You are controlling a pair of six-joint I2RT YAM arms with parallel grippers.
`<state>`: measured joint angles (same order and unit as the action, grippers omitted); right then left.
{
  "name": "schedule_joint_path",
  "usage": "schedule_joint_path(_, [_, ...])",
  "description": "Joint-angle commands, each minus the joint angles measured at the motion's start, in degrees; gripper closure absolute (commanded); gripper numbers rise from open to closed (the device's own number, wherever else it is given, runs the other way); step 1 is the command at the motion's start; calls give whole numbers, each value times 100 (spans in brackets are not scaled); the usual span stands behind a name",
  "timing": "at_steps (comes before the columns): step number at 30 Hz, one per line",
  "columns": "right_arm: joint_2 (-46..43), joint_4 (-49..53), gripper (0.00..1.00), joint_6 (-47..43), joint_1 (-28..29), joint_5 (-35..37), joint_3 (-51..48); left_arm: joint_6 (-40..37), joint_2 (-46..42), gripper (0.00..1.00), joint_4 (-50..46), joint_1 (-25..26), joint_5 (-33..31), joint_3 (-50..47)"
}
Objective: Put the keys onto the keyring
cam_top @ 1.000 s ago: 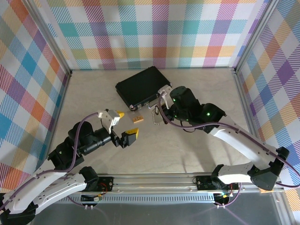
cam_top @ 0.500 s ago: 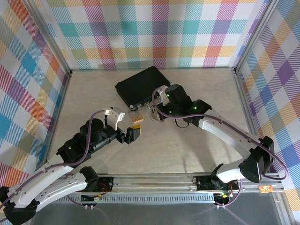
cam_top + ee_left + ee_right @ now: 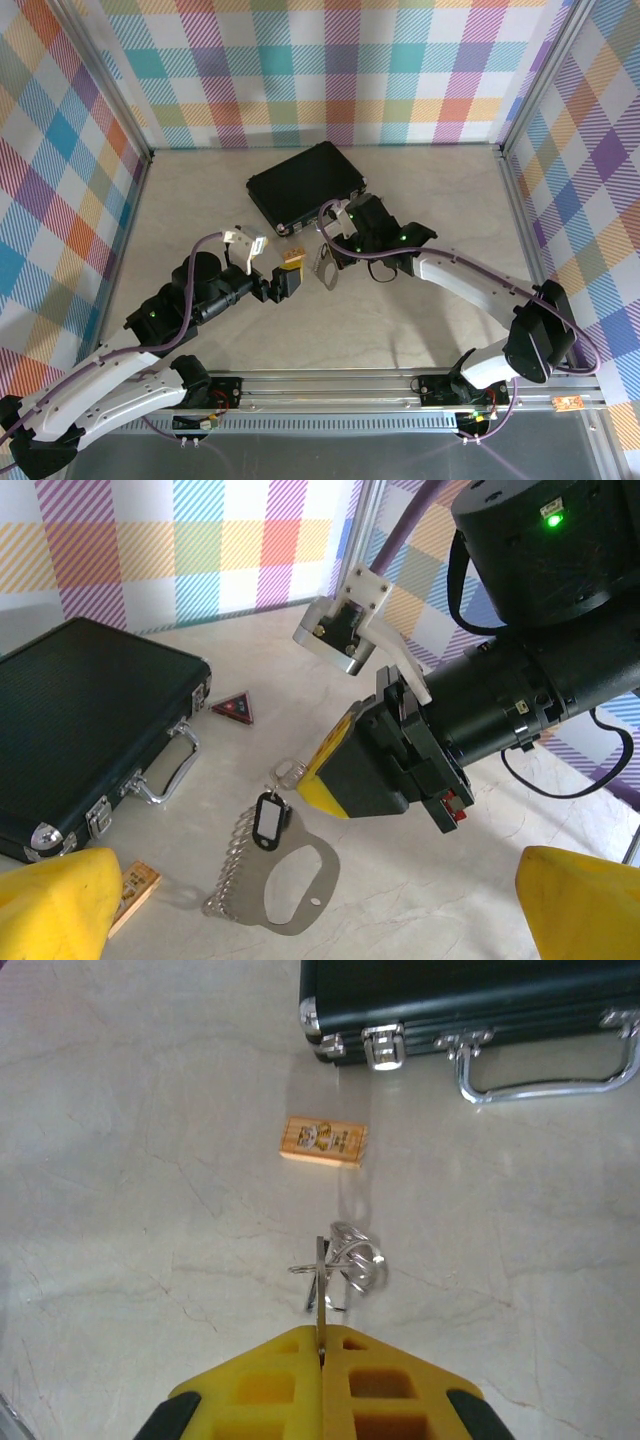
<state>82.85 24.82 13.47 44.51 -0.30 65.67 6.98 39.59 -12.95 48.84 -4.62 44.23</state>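
Observation:
The robot will set the key down, now clamped in its right gripper with the keyring hanging from it, on the bare table (image 3: 356, 311) between its right gripper's present place and the metal rail.
My right gripper (image 3: 321, 1352) is shut on a slim silver key, and from the key hangs the keyring (image 3: 285, 890), a flat silvery oval loop just above the table with a fan of thin rings on its left side. A black tag with a white label hangs against the keyring, right below the right fingertip (image 3: 345, 770). In the right wrist view the keyring shows edge-on, with rings (image 3: 357, 1260) beside it. My left gripper (image 3: 320, 910) is open, facing the keyring from close by. From above, the left gripper (image 3: 272, 262) and right gripper (image 3: 330, 256) nearly meet at the keyring (image 3: 325, 271).
A black case (image 3: 305, 185) with a silver handle (image 3: 165, 775) lies behind the grippers. A small tan wooden block (image 3: 323, 1141) sits in front of it, and a red-and-black triangle (image 3: 233, 708) lies by the case's corner. Checked walls enclose the table.
The right gripper has carried the keyring left and toward the near edge, lowering it toward the table. The left gripper has moved only a little, still open.

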Motion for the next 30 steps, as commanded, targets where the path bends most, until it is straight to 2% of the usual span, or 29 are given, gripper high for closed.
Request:
schedule_joint_path(1, [-107, -228, 100, 270, -48, -302, -309, 128, -25, 0, 318, 36, -71, -100])
schedule_joint_path(16, [-1127, -444, 100, 1171, -41, -472, -2101, 145, 313, 0, 563, 29, -45, -193])
schedule_joint_path(23, [-1298, -943, 100, 1538, -48, -494, -2817, 467, 529, 0, 904, 26, -447, -389])
schedule_joint_path(30, [-1289, -1651, 91, 1607, -51, -512, -3429, 620, 753, 0, 1172, 13, -857, -542])
